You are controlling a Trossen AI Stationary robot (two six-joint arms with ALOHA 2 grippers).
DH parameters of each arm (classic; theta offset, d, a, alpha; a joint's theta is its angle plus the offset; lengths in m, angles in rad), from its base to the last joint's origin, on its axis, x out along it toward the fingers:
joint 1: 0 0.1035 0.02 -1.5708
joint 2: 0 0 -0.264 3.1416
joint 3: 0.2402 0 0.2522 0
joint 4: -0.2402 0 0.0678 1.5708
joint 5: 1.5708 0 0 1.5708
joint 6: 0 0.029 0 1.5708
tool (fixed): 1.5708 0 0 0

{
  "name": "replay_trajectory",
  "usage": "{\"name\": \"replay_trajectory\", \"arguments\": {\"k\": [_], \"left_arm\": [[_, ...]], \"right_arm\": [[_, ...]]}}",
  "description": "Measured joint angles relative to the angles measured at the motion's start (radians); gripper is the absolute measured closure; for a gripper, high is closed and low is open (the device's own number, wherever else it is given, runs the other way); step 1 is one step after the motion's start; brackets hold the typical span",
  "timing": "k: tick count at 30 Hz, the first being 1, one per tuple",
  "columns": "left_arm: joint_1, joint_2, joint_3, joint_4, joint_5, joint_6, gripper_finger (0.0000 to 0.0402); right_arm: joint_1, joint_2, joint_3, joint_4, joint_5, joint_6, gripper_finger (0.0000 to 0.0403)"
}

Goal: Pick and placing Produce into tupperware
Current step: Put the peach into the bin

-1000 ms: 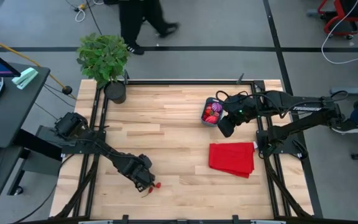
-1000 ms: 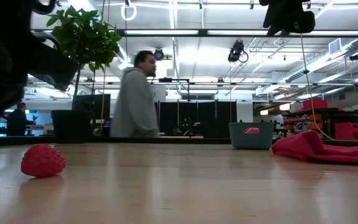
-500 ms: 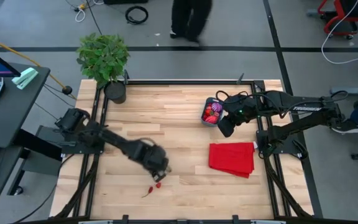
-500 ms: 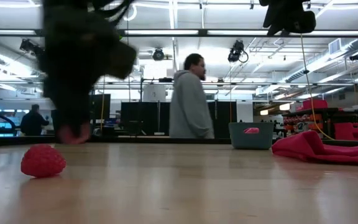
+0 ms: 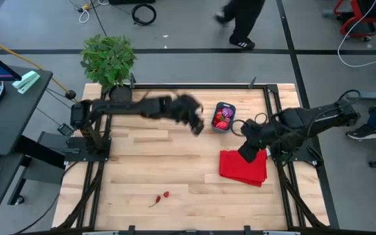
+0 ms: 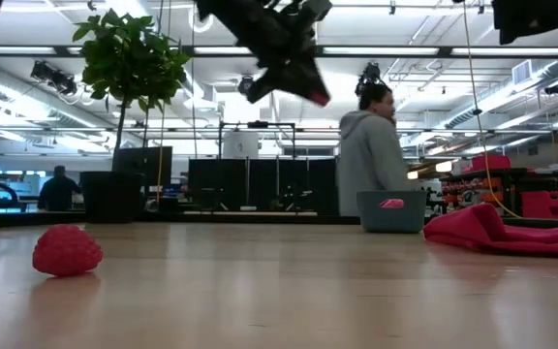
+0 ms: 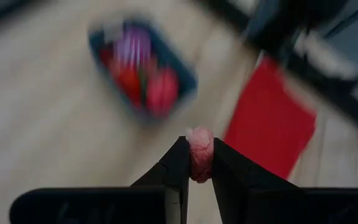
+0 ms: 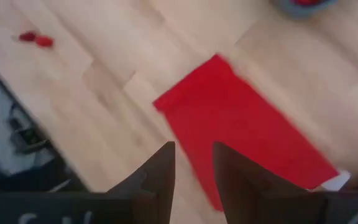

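Next, I release the small pink piece from my left gripper inside the blue tupperware [image 5: 226,119] [image 7: 153,66], next to the purple piece.
My left gripper [image 5: 195,124] is high above the table, just left of the blue tupperware [image 5: 224,117], and is shut on a small pink piece of produce [image 7: 200,152]. It also shows at the top of the low view [image 6: 303,82]. The tupperware [image 7: 143,68] holds several red pieces and a purple one. Two red pieces [image 5: 162,196] lie on the table near its front edge; they also show in the low view [image 6: 66,250]. My right gripper [image 5: 248,152] is open and empty above the far edge of the red cloth [image 5: 243,168]. My left gripper pinches the pink piece [image 7: 200,155] between its two fingertips, one finger on each side. The piece stands out past the fingertips. It is lifted clear, high above the table.
A potted plant [image 5: 111,65] stands at the table's far left corner. The red cloth [image 8: 241,137] lies flat near the right edge. A person walks past beyond the far edge [image 6: 368,155]. Bare wood lies between the cloth and the two loose pieces.
My left gripper has risen from beside the loose pieces near the front edge and swung far and right toward the tupperware, carrying the pink piece. My right gripper has moved from beside the tupperware toward the near edge, over the red cloth.
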Motion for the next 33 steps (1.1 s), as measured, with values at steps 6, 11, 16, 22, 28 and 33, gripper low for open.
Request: {"name": "replay_trajectory", "arguments": {"k": [6, 11, 16, 22, 28, 33], "left_arm": [[0.133, 0.147, 0.202, 0.108, 0.105, 0.11, 0.0348], [0.146, 0.362, 0.424, 0.094, 0.167, 0.111, 0.0346], [0.127, 0.537, 0.593, 0.028, 0.173, 0.105, 0.0336], [0.117, 0.628, 0.633, -0.019, 0.17, 0.078, 0.0339], [0.124, 0.653, 0.632, -0.04, 0.161, 0.137, 0.032], [0.12, 0.653, 0.632, -0.026, 0.13, 0.192, 0.0282]], "right_arm": [[0.112, 0.001, 0.0, 0.0, 0.207, 0.096, 0.0289], [0.133, 0.001, 0.0, 0.0, 0.223, 0.111, 0.0288], [0.133, 0.002, 0.0, 0.0, 0.225, 0.112, 0.0289], [0.133, 0.002, 0.0, 0.0, 0.225, 0.112, 0.0289], [0.133, 0.002, 0.0, -0.001, 0.224, 0.086, 0.0288], [0.133, 0.002, 0.0, -0.001, 0.224, 0.067, 0.0288]]}}
